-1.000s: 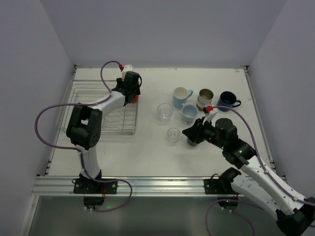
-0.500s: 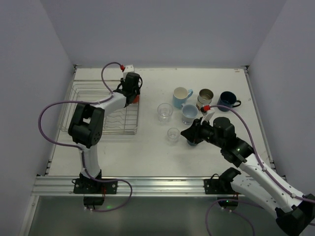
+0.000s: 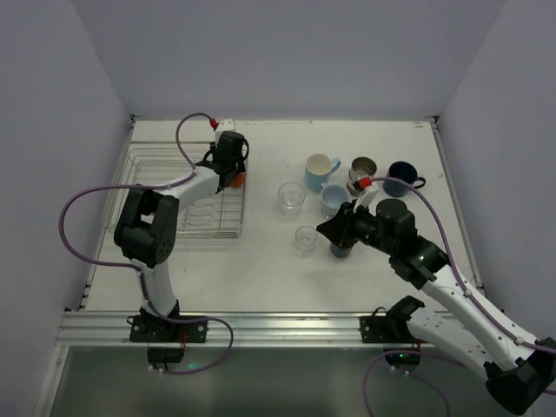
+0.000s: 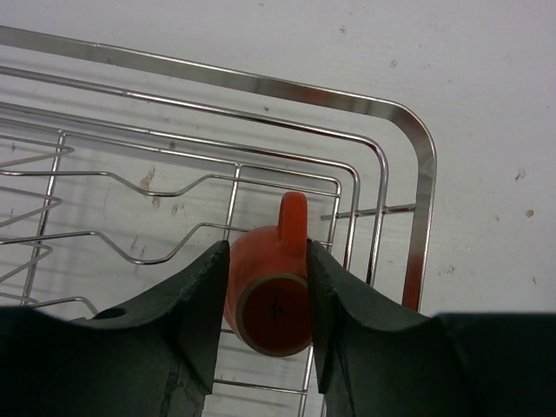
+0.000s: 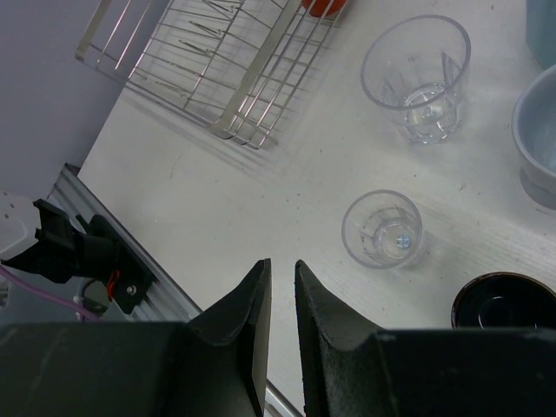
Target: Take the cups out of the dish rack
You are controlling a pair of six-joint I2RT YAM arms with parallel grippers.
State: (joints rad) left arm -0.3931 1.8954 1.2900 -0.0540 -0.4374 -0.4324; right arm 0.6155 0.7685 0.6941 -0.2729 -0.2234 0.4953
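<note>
The orange mug sits crooked and slanted between the left gripper's fingers, so the robot should open that gripper and grip evenly around the mug's base (image 4: 275, 314) before lifting it.
The silver wire dish rack (image 3: 139, 174) stands at the far left. An orange mug (image 4: 274, 287) lies in its far right corner, base toward the left wrist camera. My left gripper (image 4: 268, 250) is partly open around this mug, one finger on each side; it also shows in the top view (image 3: 233, 169). On the table stand a light blue mug (image 3: 321, 171), a metallic tumbler (image 3: 362, 171), a navy mug (image 3: 401, 178), a grey-blue mug (image 3: 334, 200), two clear glasses (image 3: 291, 198) (image 3: 305, 237) and a black mug (image 3: 340, 250). My right gripper (image 5: 281, 265) is shut and empty, above the table left of the black mug (image 5: 499, 300).
The rack's rim (image 4: 417, 165) curves just right of the orange mug. The rack's near corner (image 5: 230, 130) shows in the right wrist view, with the small glass (image 5: 382, 228) and large glass (image 5: 417, 74) beside it. An aluminium rail (image 3: 261, 326) runs along the table's near edge.
My right gripper has lifted a little up and away from the black mug, which stays on the table. My left gripper has shifted slightly at the rack's far right corner.
</note>
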